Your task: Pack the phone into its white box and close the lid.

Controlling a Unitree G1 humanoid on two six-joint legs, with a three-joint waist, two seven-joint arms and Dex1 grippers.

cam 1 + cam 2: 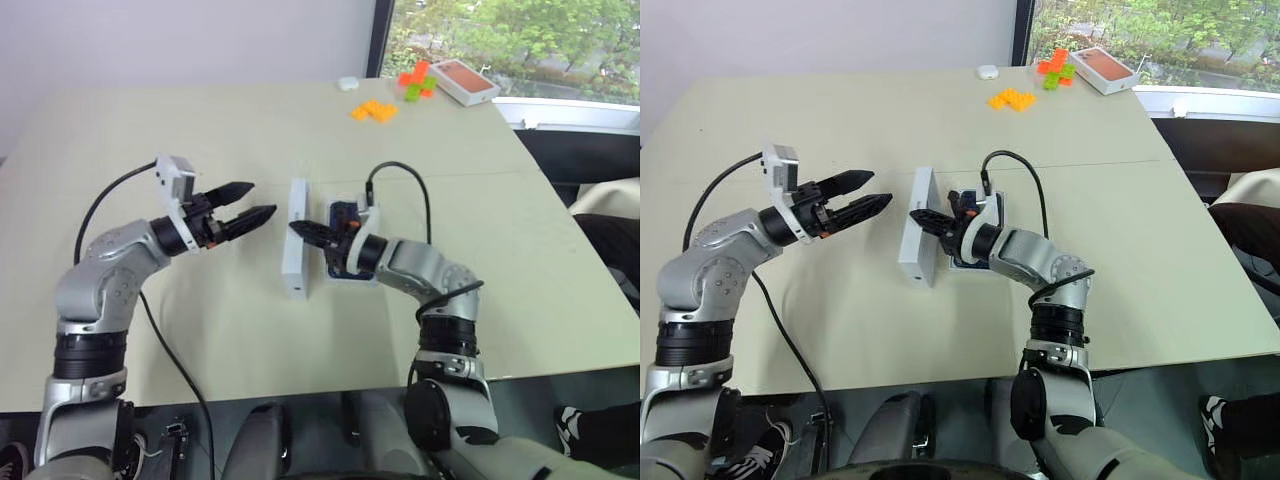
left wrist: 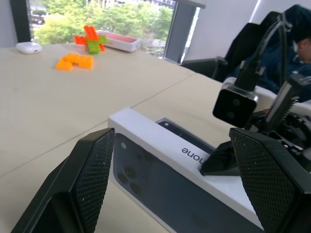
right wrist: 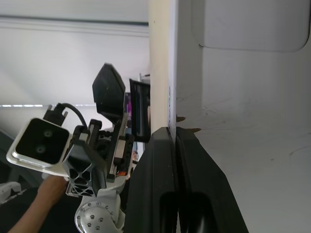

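Note:
Next, I let go of the lid with my right gripper along the white box's long side [image 1: 325, 232], so my left gripper can tip it over toward the phone.
The lid [image 1: 296, 250] stands on one long side in the middle of the table, its phone print [image 2: 160, 189] facing my left gripper [image 1: 261, 198]. That gripper hovers open just left of the lid, level with it and apart from it. My right gripper [image 1: 293, 227] is shut, its fingertips [image 2: 218, 160] pinching the lid's upper wall, one on each side. Just right of the lid lies the white box [image 1: 347, 277], mostly covered by my right wrist. A dark shape inside it looks like the phone [image 1: 341, 212].
At the far end of the table lie orange bricks [image 1: 374, 111], an orange-and-green brick cluster [image 1: 418, 80], an orange-topped white box [image 1: 463, 81] and a small white case [image 1: 348, 84]. A person sits past the table's right edge [image 2: 301, 43].

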